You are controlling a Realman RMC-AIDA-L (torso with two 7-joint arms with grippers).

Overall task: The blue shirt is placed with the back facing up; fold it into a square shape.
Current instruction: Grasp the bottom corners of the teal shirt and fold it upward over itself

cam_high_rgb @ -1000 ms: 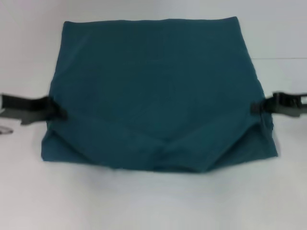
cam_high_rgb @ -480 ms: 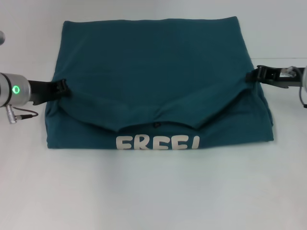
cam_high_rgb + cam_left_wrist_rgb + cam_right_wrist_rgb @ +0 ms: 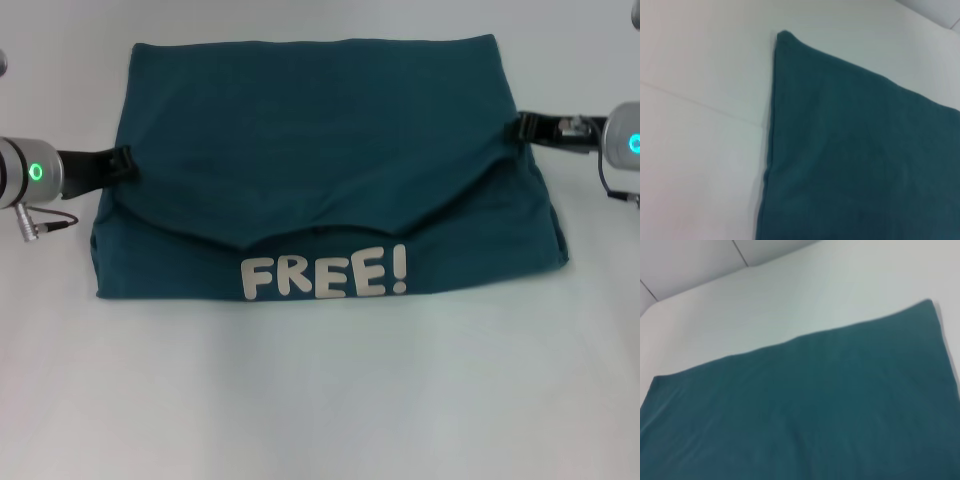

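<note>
Next, my left gripper lets go of the lifted flap on the blue shirt's flat back (image 3: 145, 153) (image 3: 800, 205), just inside its side edge.
The blue shirt (image 3: 310, 130) lies on the white table (image 3: 320, 400) as a wide teal rectangle. A flap of it is lifted at both side edges and sags in a curve between them. My left gripper (image 3: 128, 165) is shut on the flap's left edge, and my right gripper (image 3: 520, 128) is shut on its right edge. Below the sagging edge, white letters reading "FREE!" (image 3: 325, 275) show on the lower layer. In the left wrist view the shirt (image 3: 855, 160) ends in a far corner. The right wrist view has the shirt (image 3: 805, 410) filling its lower half. Neither wrist view shows fingers.
Bare white tabletop surrounds the shirt, with a broad strip at the near edge. A thin cable (image 3: 45, 225) hangs from my left wrist beside the shirt's left side. A table seam (image 3: 700, 102) runs to the left of the cloth.
Both grippers have carried the flap's sides toward the far edge. The sagging edge has drawn back and the whole word "FREE!" is now uncovered.
</note>
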